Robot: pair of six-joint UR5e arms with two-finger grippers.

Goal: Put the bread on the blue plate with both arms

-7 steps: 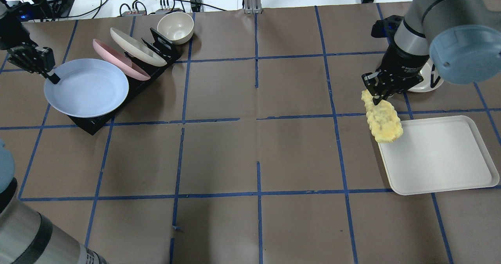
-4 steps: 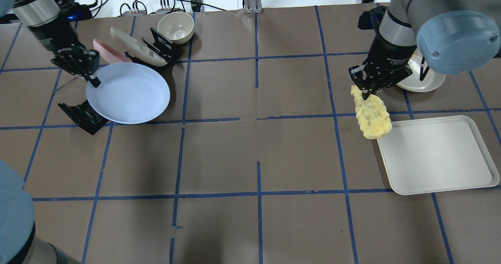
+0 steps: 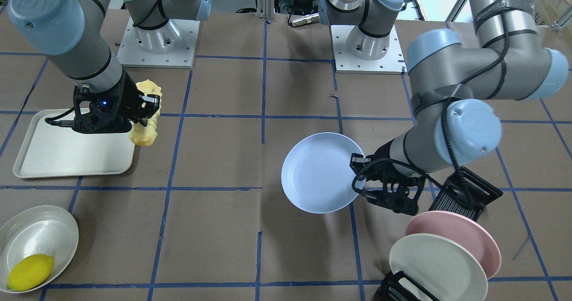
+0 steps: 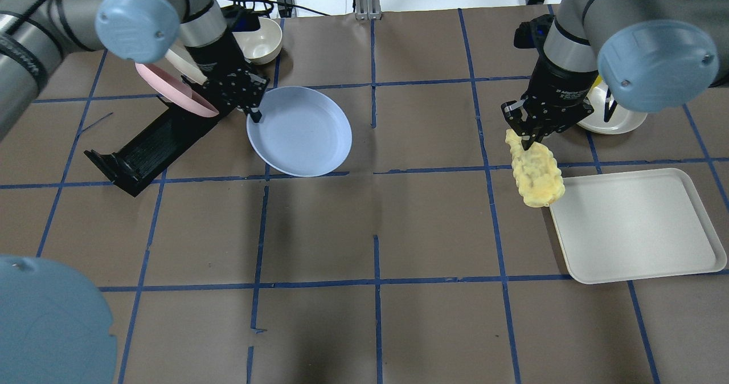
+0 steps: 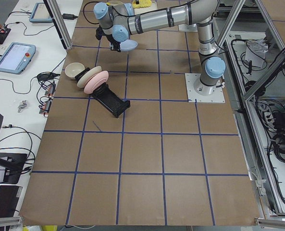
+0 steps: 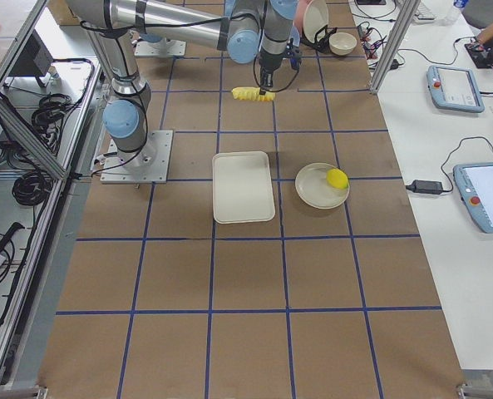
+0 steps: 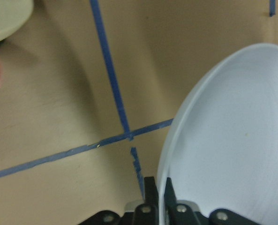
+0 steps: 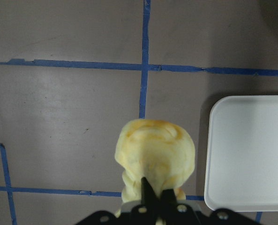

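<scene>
Next, the right gripper releases the bread on the pale blue plate, lowered over the inner end of the blue tape (image 3: 265,196).
My left gripper (image 4: 254,113) is shut on the far-left rim of the pale blue plate (image 4: 302,130) and holds it above the table, right of the rack. The plate also shows in the front view (image 3: 319,172) and the left wrist view (image 7: 228,140), tilted. My right gripper (image 4: 527,139) is shut on one end of the golden bumpy bread (image 4: 535,170), which hangs in the air beside the tray's left edge. The bread also shows in the front view (image 3: 145,131) and the right wrist view (image 8: 155,154).
A black dish rack (image 4: 148,144) at the left holds a pink plate (image 3: 460,234) and a cream plate (image 3: 435,265). A cream bowl (image 4: 262,36) stands behind it. A white tray (image 4: 632,224) lies at the right. A lemon (image 3: 30,272) lies in a white dish (image 3: 27,229).
My left arm has carried the blue plate to the right, away from the rack and toward the table's middle. My right gripper has moved slightly left with the bread.
</scene>
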